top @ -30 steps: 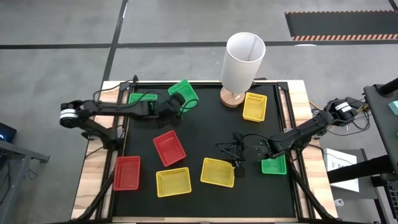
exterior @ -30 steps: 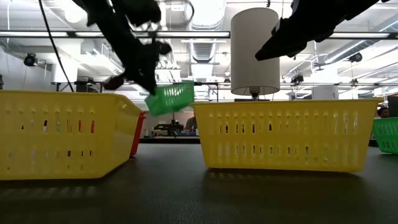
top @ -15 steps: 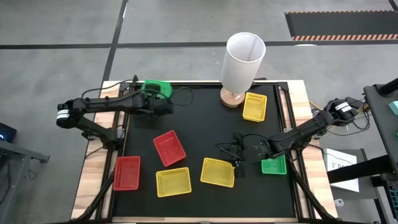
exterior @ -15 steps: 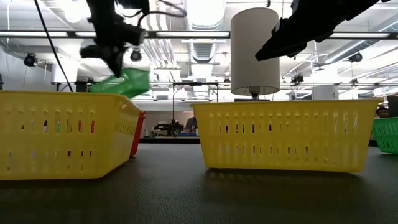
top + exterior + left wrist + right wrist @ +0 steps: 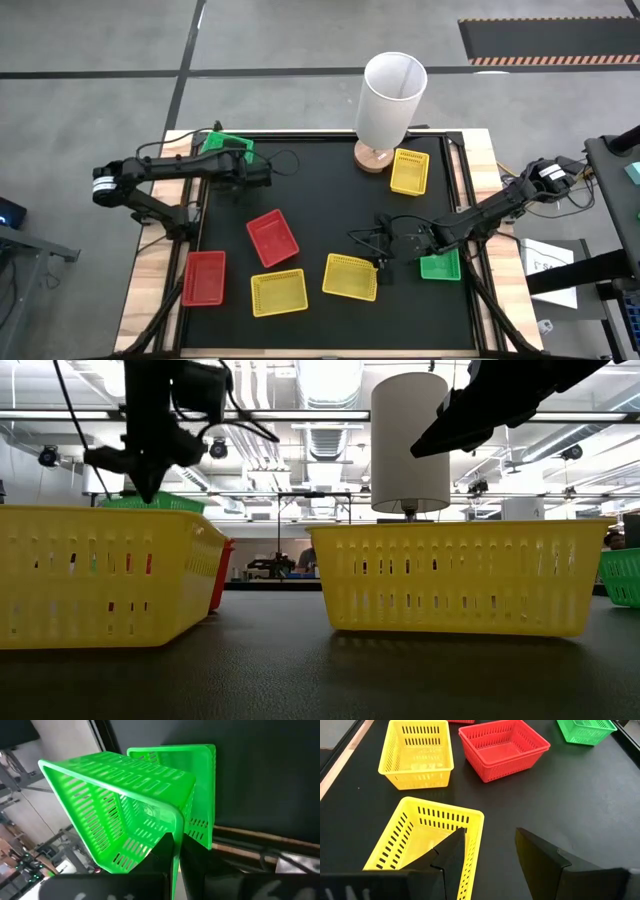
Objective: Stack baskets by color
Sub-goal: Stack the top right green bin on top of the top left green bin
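The green basket in my left gripper, now held over the second one, will be let go at the mat's far corner, nested inside the green basket [image 5: 233,156] [image 5: 176,794] that sits below it.
My left gripper [image 5: 236,158] is shut on a green basket [image 5: 115,805] at the table's far left corner. It holds that basket over a second green basket [image 5: 200,780], which lies on the mat. In the low view the held basket [image 5: 150,502] shows just above a yellow basket's rim. My right gripper [image 5: 490,850] hangs open near the front right. One of its fingers is over a corner of a yellow basket [image 5: 350,277]. A third green basket [image 5: 440,265] lies beside it. My left gripper pinches the held basket's side wall at its rim [image 5: 175,827], one finger inside the basket and one outside. The fingers slant down from the near side. The basket is tilted over the second green basket; whether the two touch I cannot tell.
Two red baskets [image 5: 272,238] [image 5: 203,277] and two yellow ones lie across the near half of the mat. Another yellow basket [image 5: 409,171] sits far right beside the tall white cylinder [image 5: 390,95] on its wooden base.
My left gripper has carried the green basket toward the table's left edge, from near the cylinder to above the second green basket. Its wrist has rolled and tipped downward, which has turned the basket about. My right arm has kept still.
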